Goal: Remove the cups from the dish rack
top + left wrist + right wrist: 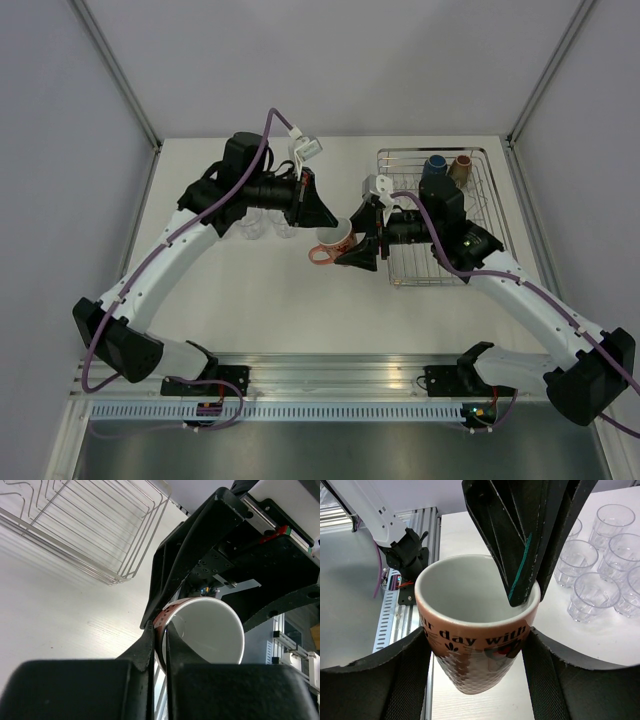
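Note:
My left gripper should release the salmon-orange mug on the table, next to the near side of the clear glass tumblers (pixel 227 264). The salmon-orange mug now hangs between both grippers.
The salmon-orange mug (pixel 338 238) hangs above the table between both grippers, left of the dish rack (pixel 405 152). My left gripper (pixel 334 224) is shut on its rim, one finger inside and one outside, as the left wrist view shows (pixel 160 635). My right gripper (pixel 356 250) has its pads against both sides of the mug body (pixel 475 630). A dark blue mug (pixel 435 167) and a brown mug (pixel 461 168) stand in the rack's far end. Several clear glass tumblers (pixel 262 225) stand on the table under the left arm and show in the right wrist view (pixel 600 565).
The wire rack (pixel 100 530) sits on the right half of the table, and the right arm reaches across its near part. The aluminium rail with the arm bases (pixel 330 375) runs along the near edge. Grey walls close off the far side.

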`<state>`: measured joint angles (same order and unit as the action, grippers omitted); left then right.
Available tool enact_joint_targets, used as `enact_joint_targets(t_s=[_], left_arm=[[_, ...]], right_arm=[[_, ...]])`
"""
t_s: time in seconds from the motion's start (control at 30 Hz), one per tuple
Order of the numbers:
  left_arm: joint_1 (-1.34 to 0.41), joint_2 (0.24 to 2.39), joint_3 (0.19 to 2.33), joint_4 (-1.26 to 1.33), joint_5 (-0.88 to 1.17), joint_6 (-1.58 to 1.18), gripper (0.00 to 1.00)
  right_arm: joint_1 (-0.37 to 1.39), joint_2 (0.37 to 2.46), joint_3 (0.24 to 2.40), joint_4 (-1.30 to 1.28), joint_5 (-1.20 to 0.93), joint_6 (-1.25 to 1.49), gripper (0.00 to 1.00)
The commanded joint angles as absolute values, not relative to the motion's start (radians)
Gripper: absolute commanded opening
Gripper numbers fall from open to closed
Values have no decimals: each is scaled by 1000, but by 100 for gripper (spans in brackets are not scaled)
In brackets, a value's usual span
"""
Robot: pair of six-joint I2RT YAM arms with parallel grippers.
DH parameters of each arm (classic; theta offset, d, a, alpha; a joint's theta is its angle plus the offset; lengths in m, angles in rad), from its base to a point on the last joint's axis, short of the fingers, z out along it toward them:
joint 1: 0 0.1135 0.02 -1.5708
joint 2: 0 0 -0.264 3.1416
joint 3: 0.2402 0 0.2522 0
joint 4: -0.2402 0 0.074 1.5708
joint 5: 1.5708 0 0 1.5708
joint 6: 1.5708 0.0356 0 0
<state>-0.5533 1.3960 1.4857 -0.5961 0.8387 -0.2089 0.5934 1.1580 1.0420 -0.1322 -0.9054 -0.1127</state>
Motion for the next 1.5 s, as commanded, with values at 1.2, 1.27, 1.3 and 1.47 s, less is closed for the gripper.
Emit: enact_joint_targets(t_s=[1.2, 1.27, 1.3, 1.47], left_arm=[[-565, 1244, 1365, -598, -257, -416, 2], [-563, 1249, 1348, -610, -364, -446, 2], [-560, 1259, 1339, -621, -403, -462, 2], [-462, 1275, 1296, -718, -526, -601, 2]], right_arm=[[595, 953, 962, -130, -574, -132, 98], [597, 917, 945, -130, -536, -115, 98], [595, 907, 940, -130, -525, -107, 98], [595, 851, 920, -127, -465, -52, 98]])
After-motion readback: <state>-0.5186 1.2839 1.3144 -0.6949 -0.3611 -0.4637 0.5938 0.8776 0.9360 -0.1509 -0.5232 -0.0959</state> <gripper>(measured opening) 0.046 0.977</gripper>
